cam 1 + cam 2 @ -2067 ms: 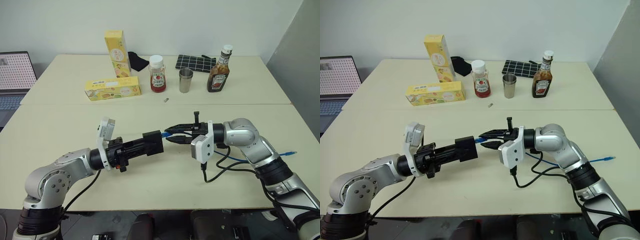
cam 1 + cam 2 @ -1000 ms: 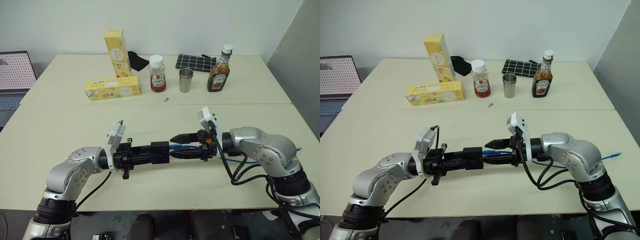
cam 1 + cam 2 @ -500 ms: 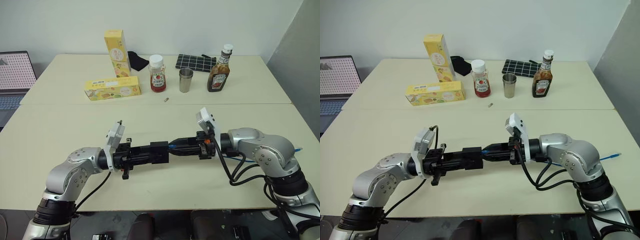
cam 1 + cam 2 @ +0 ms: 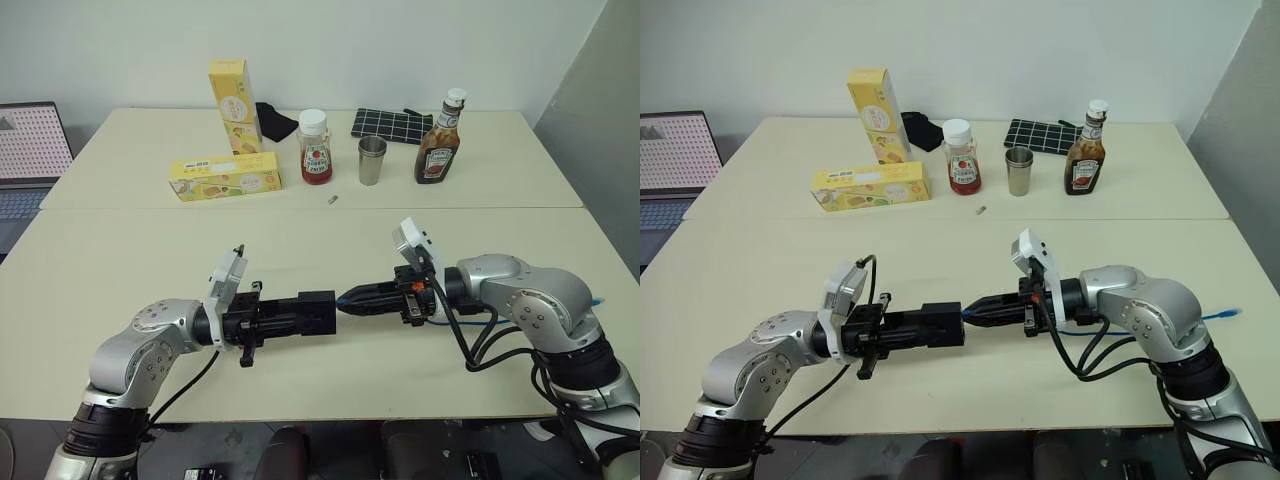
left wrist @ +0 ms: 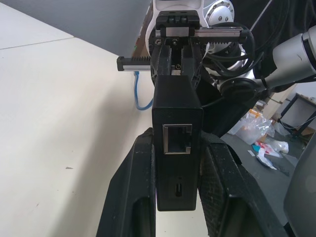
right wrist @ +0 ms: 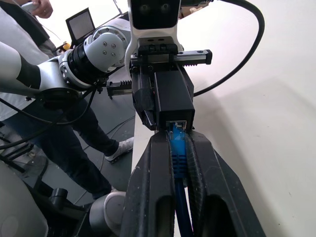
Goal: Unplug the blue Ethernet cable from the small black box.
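Note:
My left gripper needs to put the small black box down on the near table (image 4: 232, 259) in front of the flat yellow carton.
My left gripper (image 4: 306, 313) is shut on the small black box (image 4: 320, 311), holding it level above the near table with one side turned toward my right arm. An empty port shows on the box (image 5: 177, 123) face in the left wrist view. My right gripper (image 4: 347, 298) points at the box from the right and is shut on the blue Ethernet cable (image 6: 177, 150) at its plug. The plug's tip sits at the box's port (image 6: 177, 123); I cannot tell whether it is seated. The cable's far end (image 4: 1225, 315) lies on the table at the right.
On the far table stand a tall yellow carton (image 4: 232, 104), a flat yellow carton (image 4: 224, 177), a red jar (image 4: 315, 147), a steel cup (image 4: 371, 161), a sauce bottle (image 4: 438, 140), a grid mat (image 4: 392, 125) and a black cloth (image 4: 272, 121). A laptop (image 4: 30, 150) sits far left.
My right gripper's fingers went from open around the plug to shut on it. Both hands have stayed about where they were, with the box still in my left gripper.

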{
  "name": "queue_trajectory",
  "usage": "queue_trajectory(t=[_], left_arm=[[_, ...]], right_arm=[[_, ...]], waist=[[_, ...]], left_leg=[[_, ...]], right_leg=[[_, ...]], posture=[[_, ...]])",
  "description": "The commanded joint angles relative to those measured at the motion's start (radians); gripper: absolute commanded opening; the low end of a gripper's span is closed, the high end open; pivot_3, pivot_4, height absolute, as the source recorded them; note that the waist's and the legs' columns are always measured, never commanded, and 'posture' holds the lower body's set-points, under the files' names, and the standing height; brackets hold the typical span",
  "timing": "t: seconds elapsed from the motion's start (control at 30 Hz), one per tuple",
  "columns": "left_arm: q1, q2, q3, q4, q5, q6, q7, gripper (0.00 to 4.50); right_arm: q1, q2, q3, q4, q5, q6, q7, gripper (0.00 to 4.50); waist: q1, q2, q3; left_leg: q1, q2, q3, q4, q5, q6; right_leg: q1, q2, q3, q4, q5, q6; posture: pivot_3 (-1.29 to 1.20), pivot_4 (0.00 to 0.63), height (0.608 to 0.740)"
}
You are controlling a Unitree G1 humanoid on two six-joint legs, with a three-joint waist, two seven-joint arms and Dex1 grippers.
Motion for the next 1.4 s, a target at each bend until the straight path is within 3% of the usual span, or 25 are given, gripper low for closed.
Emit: queue_trajectory(t=[0.03, 0.3, 0.37, 0.6, 0.8, 0.87, 1.0, 1.23, 1.4], left_arm=[[0.036, 0.018, 0.028, -0.025, 0.004, -0.010, 0.010, 0.79], [0.120, 0.022, 0.116, -0.028, -0.008, -0.014, 0.075, 0.79], [0.135, 0.023, 0.131, -0.035, -0.010, -0.014, 0.086, 0.79], [0.164, 0.009, 0.141, -0.048, 0.031, -0.029, 0.170, 0.79], [0.155, -0.019, 0.135, -0.048, 0.071, -0.032, 0.257, 0.79], [0.153, -0.020, 0.130, -0.041, 0.098, -0.024, 0.294, 0.79], [0.153, -0.040, 0.130, -0.032, 0.131, -0.035, 0.350, 0.79], [0.112, -0.132, 0.163, 0.040, 0.249, -0.189, 0.510, 0.79], [0.070, -0.178, 0.179, 0.145, 0.332, -0.308, 0.599, 0.79]], right_arm=[[-0.015, -0.040, -0.027, 0.008, -0.021, -0.010, 0.026, 0.05], [0.020, -0.100, -0.091, 0.064, -0.072, -0.050, 0.020, 0.04], [0.013, -0.070, -0.105, 0.112, -0.123, -0.102, -0.027, 0.04], [-0.033, 0.146, -0.015, 0.492, -0.583, -0.552, -0.428, 0.04], [-0.049, 0.264, -0.052, 0.609, -0.642, -0.604, -0.508, 0.04], [-0.050, 0.260, -0.065, 0.596, -0.639, -0.590, -0.493, 0.74], [-0.037, 0.226, -0.079, 0.528, -0.619, -0.553, -0.433, 1.70], [0.018, 0.100, -0.058, 0.240, -0.490, -0.441, -0.172, 3.39], [0.023, 0.074, -0.012, 0.069, -0.420, -0.355, -0.087, 3.39]], waist=[[0.000, 0.000, 0.000], [0.000, 0.000, 0.000], [0.000, 0.000, 0.000], [-0.001, 0.000, 0.000], [-0.001, 0.000, 0.000], [-0.001, 0.000, 0.000], [-0.001, 0.000, 0.000], [0.001, 0.000, 0.000], [-0.002, 0.000, 0.000]], left_leg=[[0.000, 0.000, 0.000, 0.000, 0.000, 0.000], [0.000, 0.000, 0.000, 0.000, 0.000, 0.000], [0.000, 0.000, 0.000, 0.000, 0.000, 0.000], [0.000, 0.000, 0.002, 0.000, 0.000, 0.000], [-0.007, 0.001, 0.003, 0.000, 0.000, 0.000], [-0.010, 0.001, 0.003, 0.001, 0.000, 0.000], [-0.009, 0.000, 0.002, 0.001, 0.000, 0.000], [-0.009, 0.000, 0.002, 0.001, 0.000, 0.000], [-0.009, 0.000, 0.002, 0.001, 0.000, 0.000]], right_leg=[[0.000, 0.000, 0.000, 0.000, 0.000, 0.000], [0.000, 0.000, 0.000, -0.001, 0.000, 0.000], [-0.001, 0.000, 0.000, -0.001, 0.000, 0.000], [-0.002, 0.000, 0.002, 0.000, 0.000, 0.000], [-0.010, -0.001, 0.003, 0.003, 0.000, 0.000], [-0.012, -0.001, 0.003, 0.005, 0.000, 0.000], [-0.012, -0.001, 0.003, 0.005, 0.000, 0.000], [-0.012, -0.001, 0.003, 0.005, 0.000, 0.000], [-0.011, -0.001, 0.002, 0.005, 0.000, 0.000]], posture=[[0.00, 0.150, 0.740], [0.00, 0.150, 0.740], [0.00, 0.150, 0.740], [0.00, 0.150, 0.740], [0.00, 0.150, 0.740], [0.00, 0.150, 0.740], [0.00, 0.150, 0.740], [0.00, 0.150, 0.740], [0.00, 0.150, 0.740]])
